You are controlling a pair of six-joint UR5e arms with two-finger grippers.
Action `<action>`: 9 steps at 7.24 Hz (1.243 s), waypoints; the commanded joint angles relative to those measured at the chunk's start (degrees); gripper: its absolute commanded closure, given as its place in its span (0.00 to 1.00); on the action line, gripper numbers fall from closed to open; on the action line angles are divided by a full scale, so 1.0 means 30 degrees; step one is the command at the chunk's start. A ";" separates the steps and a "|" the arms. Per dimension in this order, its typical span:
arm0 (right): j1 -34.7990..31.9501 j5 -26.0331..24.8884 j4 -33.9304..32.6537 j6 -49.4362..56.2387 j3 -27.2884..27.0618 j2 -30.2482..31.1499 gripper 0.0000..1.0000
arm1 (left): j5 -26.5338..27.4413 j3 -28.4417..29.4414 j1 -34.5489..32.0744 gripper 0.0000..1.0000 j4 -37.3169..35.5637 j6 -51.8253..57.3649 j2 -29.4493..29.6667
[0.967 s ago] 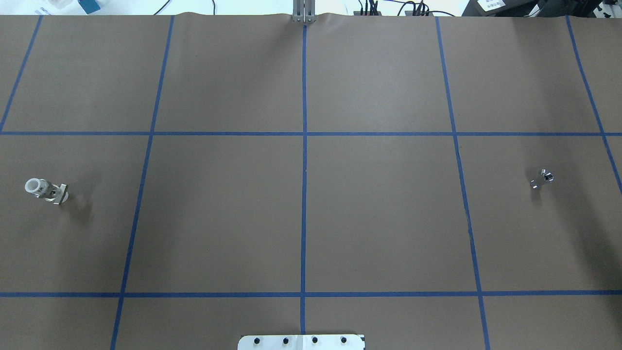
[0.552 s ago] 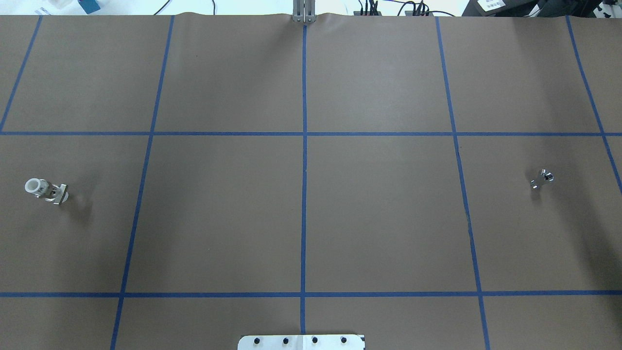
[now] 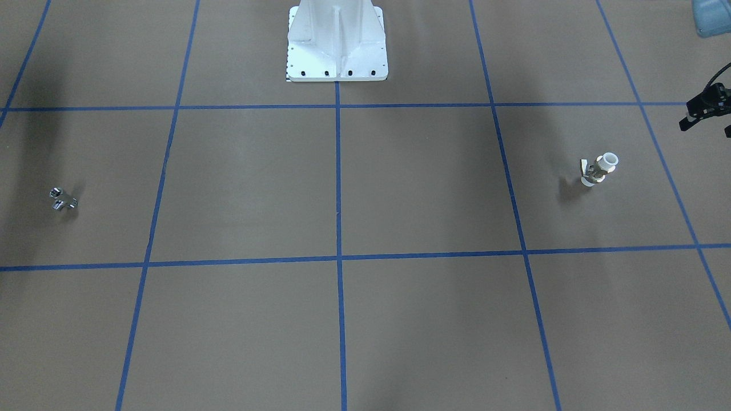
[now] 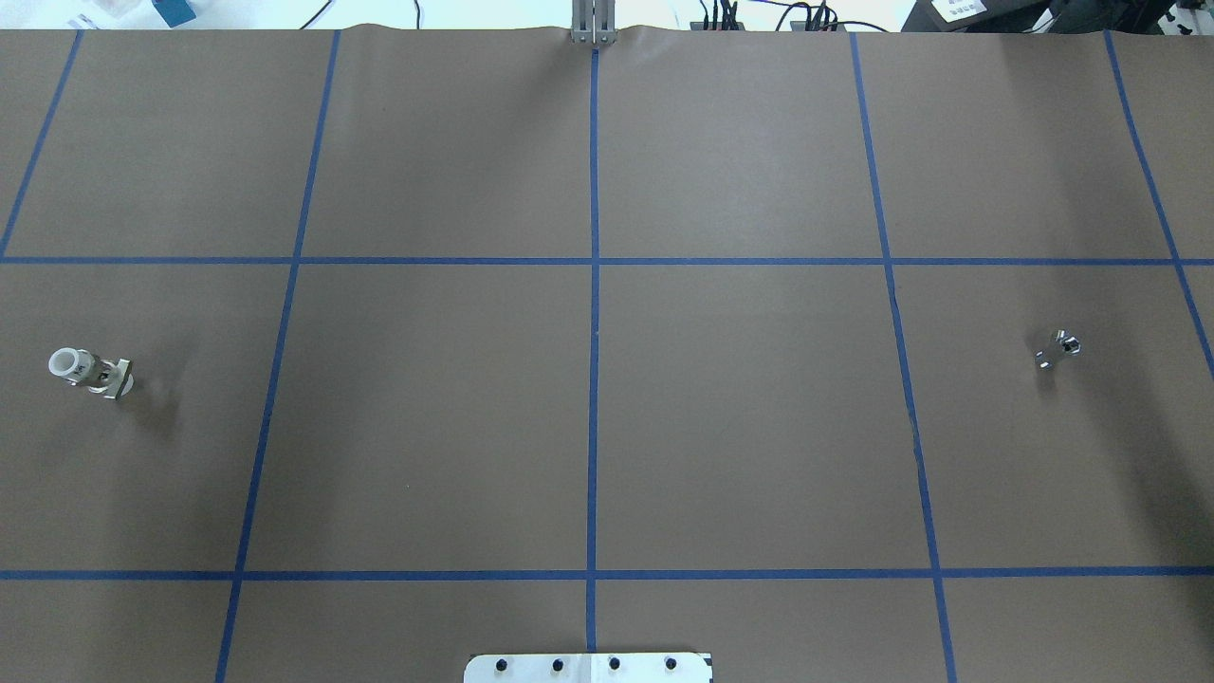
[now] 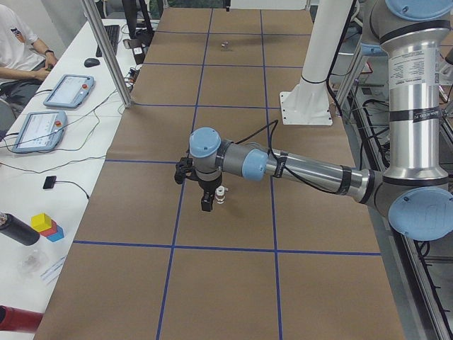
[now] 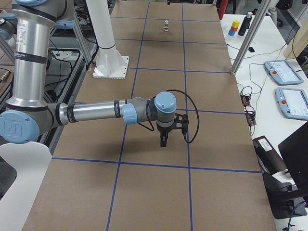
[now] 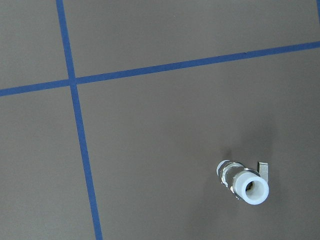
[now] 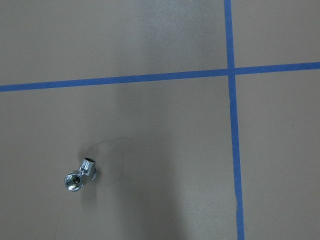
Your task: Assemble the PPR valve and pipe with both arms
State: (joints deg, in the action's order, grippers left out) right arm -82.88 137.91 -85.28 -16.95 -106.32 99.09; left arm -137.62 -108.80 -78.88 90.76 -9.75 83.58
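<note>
The robot's left gripper should close on the upper white end (image 3: 607, 161) (image 7: 251, 187) of the PPR valve, above the valve's metal band and side lever.
The PPR valve (image 4: 91, 371), white-ended with a metal band and side lever, stands on the brown table at the robot's far left; it also shows in the front view (image 3: 597, 169) and in the left wrist view (image 7: 244, 181). The chrome pipe fitting (image 4: 1056, 349) lies at the far right, also in the front view (image 3: 61, 200) and the right wrist view (image 8: 80, 176). My left gripper (image 5: 206, 204) hangs just beside the valve (image 5: 221, 195); part of it shows at the front view's edge (image 3: 703, 107). My right gripper (image 6: 163, 140) points down over the table. I cannot tell whether either is open.
The white bolted pedestal (image 3: 337, 45) stands at the robot's side of the table, centred. Blue tape lines (image 4: 594, 332) divide the brown mat. An aluminium post (image 5: 107, 53), tablets (image 5: 67, 91) and coloured blocks (image 5: 46, 225) sit along the operators' side.
</note>
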 commanded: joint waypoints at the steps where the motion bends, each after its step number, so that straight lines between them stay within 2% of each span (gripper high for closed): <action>1: 0.0029 0.0027 0.0098 -0.0092 0.0048 -0.0013 0.01 | -0.0036 -0.0091 0.0332 0.00 0.0156 -0.0881 0.0089; 3: 0.0029 0.0143 0.0098 -0.0004 0.0106 -0.0013 0.01 | -0.0036 -0.0615 0.0800 0.00 0.0187 -0.2419 0.0089; 5: 0.0320 0.0115 0.0098 0.0083 0.0048 -0.0129 0.01 | 0.0749 -0.0912 0.3369 0.01 0.2576 -0.5319 0.0118; 6: 0.0467 0.0086 0.0098 0.0113 0.0077 -0.0159 0.01 | 0.1451 -0.0883 0.4368 0.00 0.2850 -0.6262 0.0118; 9: 0.0585 0.0115 0.0069 -0.0062 0.0136 -0.0159 0.01 | 0.1752 0.0080 0.5461 0.00 0.2911 -0.6740 0.0409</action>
State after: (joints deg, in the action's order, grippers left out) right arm -81.32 138.22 -85.01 -16.93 -105.99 98.62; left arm -132.62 -109.94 -63.28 99.29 -29.35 84.32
